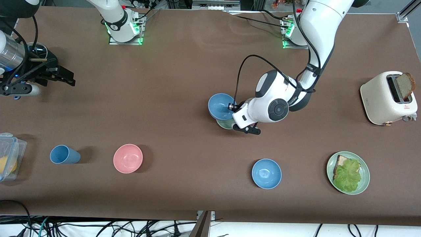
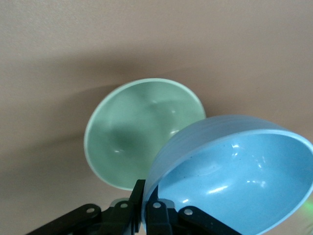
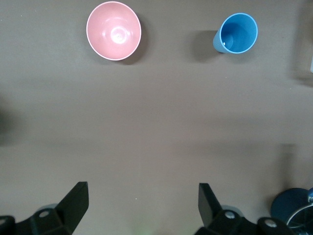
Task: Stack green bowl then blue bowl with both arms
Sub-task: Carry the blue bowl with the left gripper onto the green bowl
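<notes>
My left gripper should release the muted blue bowl inside the empty green bowl (image 1: 229, 117) (image 2: 145, 135) below it. The blue bowl is now tilted in the air.
My left gripper (image 1: 232, 108) is shut on the rim of the muted blue bowl (image 1: 221, 105) and holds it tilted in the air, over the green bowl (image 1: 225, 124). The green bowl sits on the table near its middle and is mostly hidden under the blue bowl. In the left wrist view the fingers (image 2: 138, 196) pinch the blue bowl's (image 2: 234, 181) wall, with the green bowl (image 2: 132, 132) upright and empty below. My right gripper (image 1: 68, 77) hangs open and empty over the right arm's end of the table; in its wrist view (image 3: 144, 196) it has bare table under it.
A pink bowl (image 1: 128, 158) and a blue cup (image 1: 64, 154) stand near the front camera toward the right arm's end. A brighter blue bowl (image 1: 266, 173), a green plate (image 1: 330, 164) with bread and lettuce, a toaster (image 1: 388, 98) and a plastic box (image 1: 8, 158) also stand on the table.
</notes>
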`<state>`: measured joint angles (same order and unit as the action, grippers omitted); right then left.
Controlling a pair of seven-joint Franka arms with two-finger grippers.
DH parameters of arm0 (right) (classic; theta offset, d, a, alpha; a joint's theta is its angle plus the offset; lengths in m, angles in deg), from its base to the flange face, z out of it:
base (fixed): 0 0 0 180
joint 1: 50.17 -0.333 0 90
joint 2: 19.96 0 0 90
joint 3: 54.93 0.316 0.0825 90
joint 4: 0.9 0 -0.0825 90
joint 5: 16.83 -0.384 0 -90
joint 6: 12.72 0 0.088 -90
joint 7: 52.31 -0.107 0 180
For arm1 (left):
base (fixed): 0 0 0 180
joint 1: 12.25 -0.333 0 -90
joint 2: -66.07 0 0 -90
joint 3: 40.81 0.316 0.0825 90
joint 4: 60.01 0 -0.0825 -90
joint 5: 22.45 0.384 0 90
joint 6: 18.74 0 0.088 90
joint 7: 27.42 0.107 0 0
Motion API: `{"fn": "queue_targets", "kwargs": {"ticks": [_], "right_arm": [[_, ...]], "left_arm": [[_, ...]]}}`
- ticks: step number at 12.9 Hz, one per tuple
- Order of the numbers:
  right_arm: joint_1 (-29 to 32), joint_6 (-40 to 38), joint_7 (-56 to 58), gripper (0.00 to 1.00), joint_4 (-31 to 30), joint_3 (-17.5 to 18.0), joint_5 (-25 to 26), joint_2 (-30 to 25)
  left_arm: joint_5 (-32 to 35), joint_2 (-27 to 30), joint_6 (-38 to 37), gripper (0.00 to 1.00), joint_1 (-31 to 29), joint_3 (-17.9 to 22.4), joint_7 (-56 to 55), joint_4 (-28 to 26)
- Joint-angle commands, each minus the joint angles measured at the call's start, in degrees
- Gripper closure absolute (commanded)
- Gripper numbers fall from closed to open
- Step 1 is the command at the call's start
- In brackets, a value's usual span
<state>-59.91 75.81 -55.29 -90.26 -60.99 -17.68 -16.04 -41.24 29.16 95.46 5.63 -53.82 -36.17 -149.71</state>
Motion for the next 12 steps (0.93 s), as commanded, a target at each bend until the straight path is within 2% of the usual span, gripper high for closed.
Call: {"fn": "queue_targets", "kwargs": {"ticks": [1, 12], "right_arm": [[0.2, -0.8, 0.3, 0.01, 1.0, 0.3, 0.1, 0.1], [0.2, -0.8, -0.2, 0.01, 1.0, 0.3, -0.1, 0.0]], "left_arm": [[1.6, -1.8, -2.7, 1.0, 0.0, 0.6, 3.6, 2.2], [5.0, -3.5, -1.8, 1.0, 0.1, 1.8, 14.5, 4.0]]}}
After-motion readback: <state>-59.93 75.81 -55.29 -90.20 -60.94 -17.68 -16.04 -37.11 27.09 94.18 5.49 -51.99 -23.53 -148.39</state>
